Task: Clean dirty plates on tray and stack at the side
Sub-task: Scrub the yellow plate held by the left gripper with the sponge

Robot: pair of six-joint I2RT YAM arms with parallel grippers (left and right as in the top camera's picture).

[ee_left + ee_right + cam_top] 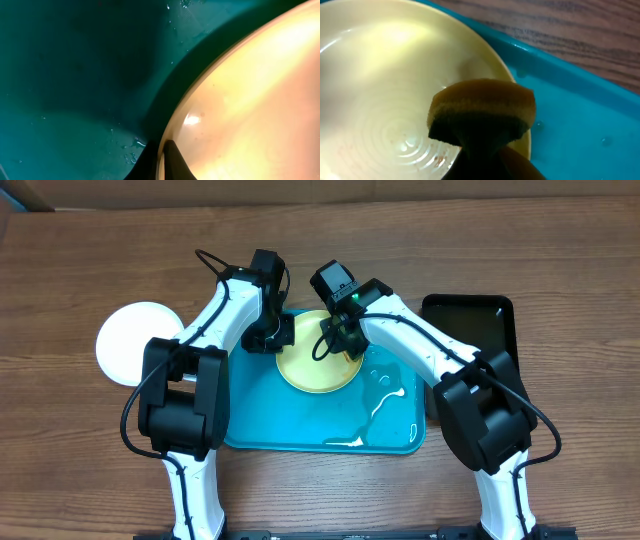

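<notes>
Next, I release the right gripper's yellow sponge near the middle of the black basin [458, 357], slightly toward the turquoise tray.
One pale yellow-green plate [318, 360] lies at the back of the turquoise tray [260, 420]. My left gripper [273, 336] is shut on this plate's left rim; in the left wrist view its two dark fingers [175, 162] pinch the rim of the plate [250, 100] above the tray [75, 75]. My right gripper [340, 332] is shut on a yellow sponge with a dark scouring side [482, 112], which presses on the plate [385, 75] near its right rim. Faint reddish specks [438, 159] show beside the sponge. A white plate [135, 343] sits on the table left of the tray.
A black basin [470, 330] stands right of the tray. Water streaks and puddles [385, 395] lie on the tray's right half [580, 115]. Wooden table [570, 30] surrounds everything. Both arms cross above the tray's back edge.
</notes>
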